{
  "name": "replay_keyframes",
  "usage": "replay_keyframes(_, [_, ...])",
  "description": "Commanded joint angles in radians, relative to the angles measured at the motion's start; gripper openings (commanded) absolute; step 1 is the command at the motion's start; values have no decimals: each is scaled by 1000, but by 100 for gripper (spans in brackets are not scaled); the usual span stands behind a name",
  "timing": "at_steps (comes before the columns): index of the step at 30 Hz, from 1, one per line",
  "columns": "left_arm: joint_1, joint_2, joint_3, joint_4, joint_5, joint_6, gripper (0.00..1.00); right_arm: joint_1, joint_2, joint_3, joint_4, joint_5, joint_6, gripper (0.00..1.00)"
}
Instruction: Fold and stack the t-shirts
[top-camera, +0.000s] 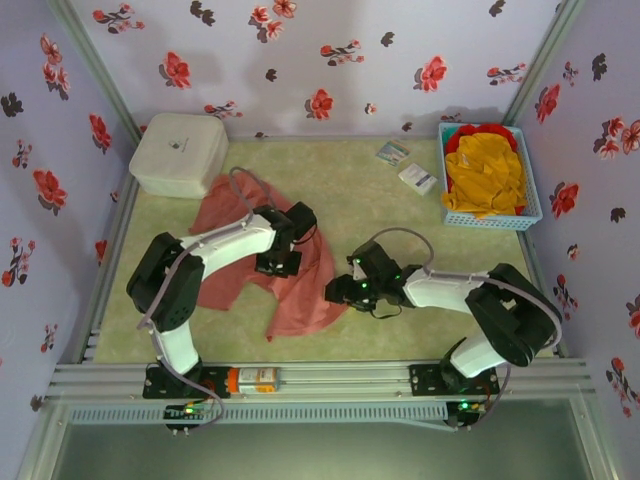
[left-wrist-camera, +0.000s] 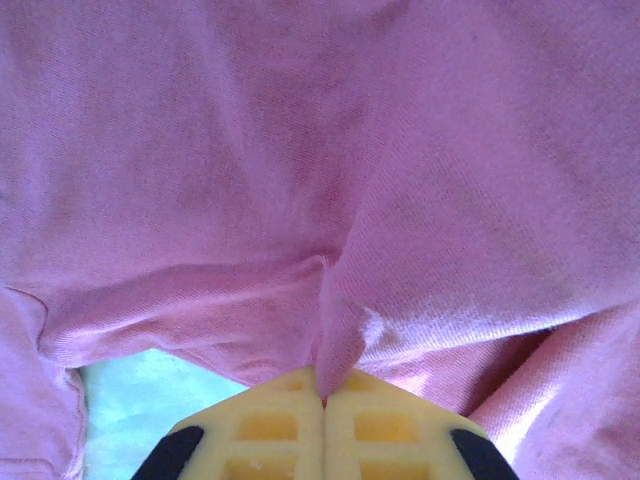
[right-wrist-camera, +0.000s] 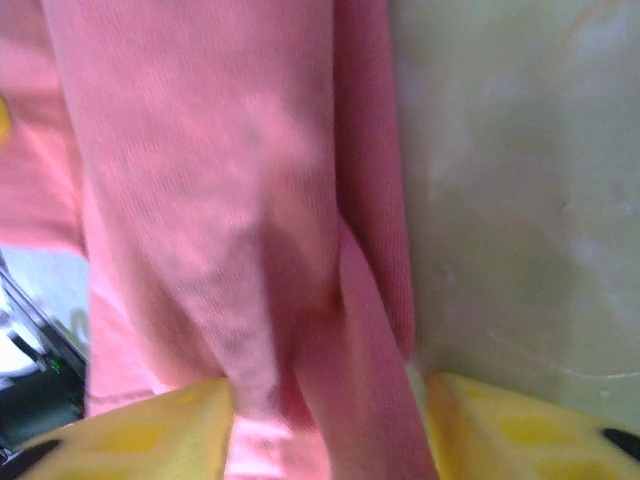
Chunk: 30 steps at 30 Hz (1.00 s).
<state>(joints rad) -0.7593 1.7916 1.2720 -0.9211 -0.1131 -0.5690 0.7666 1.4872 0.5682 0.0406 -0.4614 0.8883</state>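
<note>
The left gripper is pinching the middle of the crumpled pink t-shirt, so it should open and grab the t-shirt's far end (top-camera: 222, 188) by the white box to spread it out.
The salmon-pink t-shirt (top-camera: 305, 300) lies crumpled on the green mat, left of centre. My left gripper (top-camera: 278, 264) rests on its middle. In the left wrist view the left gripper (left-wrist-camera: 323, 385) is shut, its yellow fingers (left-wrist-camera: 270, 430) pinching a raised ridge of the pink t-shirt (left-wrist-camera: 340, 330). My right gripper (top-camera: 338, 291) is at the shirt's right edge. In the right wrist view the right gripper (right-wrist-camera: 330, 400) stands open, with a thick fold of the pink t-shirt (right-wrist-camera: 300, 300) between its spread fingers (right-wrist-camera: 150, 430). A mustard t-shirt (top-camera: 485, 175) and a red t-shirt (top-camera: 470, 135) sit in the blue basket.
The blue basket (top-camera: 490, 222) stands at the back right. A white rounded box (top-camera: 180, 150) sits at the back left, touching the pink shirt's far end. Two small packets (top-camera: 417, 177) lie left of the basket. Flowered walls close in the mat (top-camera: 400, 230).
</note>
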Motion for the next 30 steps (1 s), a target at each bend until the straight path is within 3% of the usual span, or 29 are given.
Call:
replay_keyframes(1, [24,-45,-20,-43,-34,28,0,7,-12,-24,-8,18,9,33])
replay_keyframes(4, [53,-68,-14,-62,-40,48,0,4,-16,-13,-32,46,-2,9])
replay_keyframes(6, [59,-82,-6,-69,-36,61,0,-15,-29,11,-102,80,-30,0])
replay_keyframes(13, [50,-123,-20,-45,97,41,0,-236,-161,99,-470,181,-180,0])
replay_keyframes(17, [12,-135,-30,59,177,-19,0,-354,-212,225,-682,348,-329,0])
replay_keyframes(21, [-38,-72,28,123,202,-67,0,-385,-207,386,-797,553,-450,0])
replay_keyframes(25, [-60,-13,33,172,204,-112,1,-382,-211,482,-841,636,-536,0])
replay_keyframes(30, [-45,25,-66,242,219,-131,27,-372,-307,374,-770,547,-525,0])
